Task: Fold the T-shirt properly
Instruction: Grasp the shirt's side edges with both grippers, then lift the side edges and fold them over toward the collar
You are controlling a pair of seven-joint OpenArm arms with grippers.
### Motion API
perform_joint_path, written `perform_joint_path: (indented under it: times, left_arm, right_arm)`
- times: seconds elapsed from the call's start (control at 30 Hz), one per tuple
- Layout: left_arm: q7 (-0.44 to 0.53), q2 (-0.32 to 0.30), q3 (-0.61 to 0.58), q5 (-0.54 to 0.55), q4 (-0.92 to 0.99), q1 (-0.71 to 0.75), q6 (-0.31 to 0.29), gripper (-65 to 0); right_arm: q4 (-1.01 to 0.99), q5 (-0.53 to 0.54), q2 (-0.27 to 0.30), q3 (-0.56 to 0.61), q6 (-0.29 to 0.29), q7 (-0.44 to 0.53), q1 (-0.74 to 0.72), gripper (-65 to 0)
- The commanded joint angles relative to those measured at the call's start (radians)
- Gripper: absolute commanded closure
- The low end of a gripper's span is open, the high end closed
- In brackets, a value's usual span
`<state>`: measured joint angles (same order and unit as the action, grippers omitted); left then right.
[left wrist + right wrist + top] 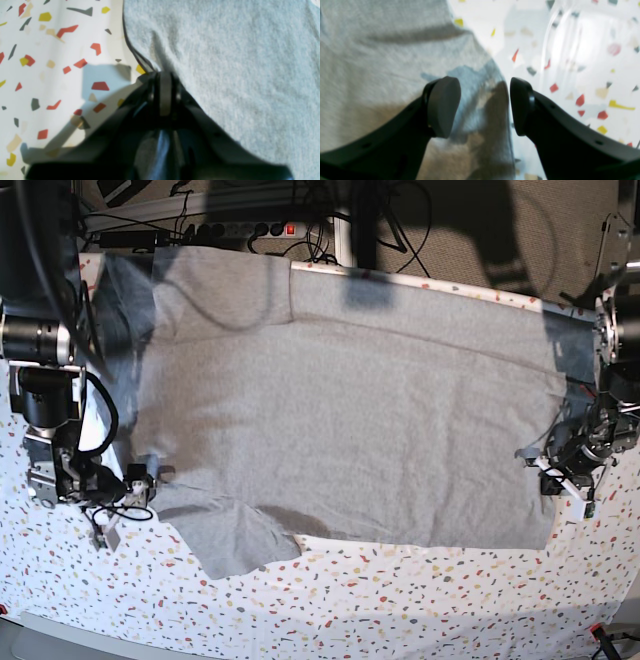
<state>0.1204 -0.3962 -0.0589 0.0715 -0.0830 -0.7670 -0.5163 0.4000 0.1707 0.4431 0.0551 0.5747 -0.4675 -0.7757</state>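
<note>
The T-shirt's side edge is lying flat and loose within my open right gripper, so next my right gripper pinches the cloth there (483, 100) before both grippers lift.
The light grey T-shirt (340, 420) lies spread plain side up over the speckled tabletop (400, 600). One sleeve (235, 535) sticks out at the front left. My left gripper (163, 73) is shut and pinches the shirt's edge (225, 62), where the cloth puckers at the fingertips. In the base view it is at the shirt's right edge (540, 460). My right gripper (482, 107) is open, with one finger (442, 107) over the cloth (382, 62) and the other finger (520, 107) over bare table. It straddles the shirt's left edge in the base view (148, 476).
A power strip and cables (240, 228) lie behind the table's far edge. The shirt's far left part hangs over that edge. Bare speckled tabletop shows along the front and at both sides.
</note>
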Motion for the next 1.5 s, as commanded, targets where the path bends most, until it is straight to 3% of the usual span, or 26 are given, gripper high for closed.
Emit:
perform_joint_path:
  times: [0.0, 0.33, 0.7, 0.97, 1.17, 1.3, 1.47]
  left_arm:
    - [0.008, -0.011, 0.000, 0.007, -0.012, -0.031, 0.000, 0.0]
    - [0.007, -0.011, 0.000, 0.007, -0.012, -0.031, -0.001, 0.0]
    - [0.007, -0.011, 0.000, 0.007, -0.012, -0.031, -0.001, 0.0]
    - [-0.018, -0.003, 0.000, 0.006, -0.012, -0.031, 0.000, 0.0]
    - [-0.018, 0.040, 0.000, 0.007, -0.012, -0.031, 0.000, 0.0]
    - [-0.010, 0.068, 0.000, 0.008, -0.012, -0.031, 0.000, 0.0]
    - [0.011, 0.055, 0.000, 0.008, -0.012, -0.043, 0.008, 0.0]
  right_arm:
    - [0.014, -0.006, 0.010, -0.002, -0.007, 0.024, -0.026, -35.8]
    - [0.014, -0.044, 0.002, -0.002, -0.037, 0.007, -0.002, -33.9]
    - [0.014, -0.045, 0.003, -0.002, -0.037, -0.015, -0.002, 0.0]
    - [0.014, -0.045, 0.003, -0.002, -0.037, 0.003, 0.001, 0.0]
    - [0.014, -0.037, -0.003, -0.002, -0.037, -0.010, 0.023, 0.0]
    - [0.014, -0.040, 0.000, -0.002, -0.036, 0.052, 0.022, 0.0]
    - [0.015, -0.040, 0.008, -0.002, -0.023, 0.077, -0.013, 0.0]
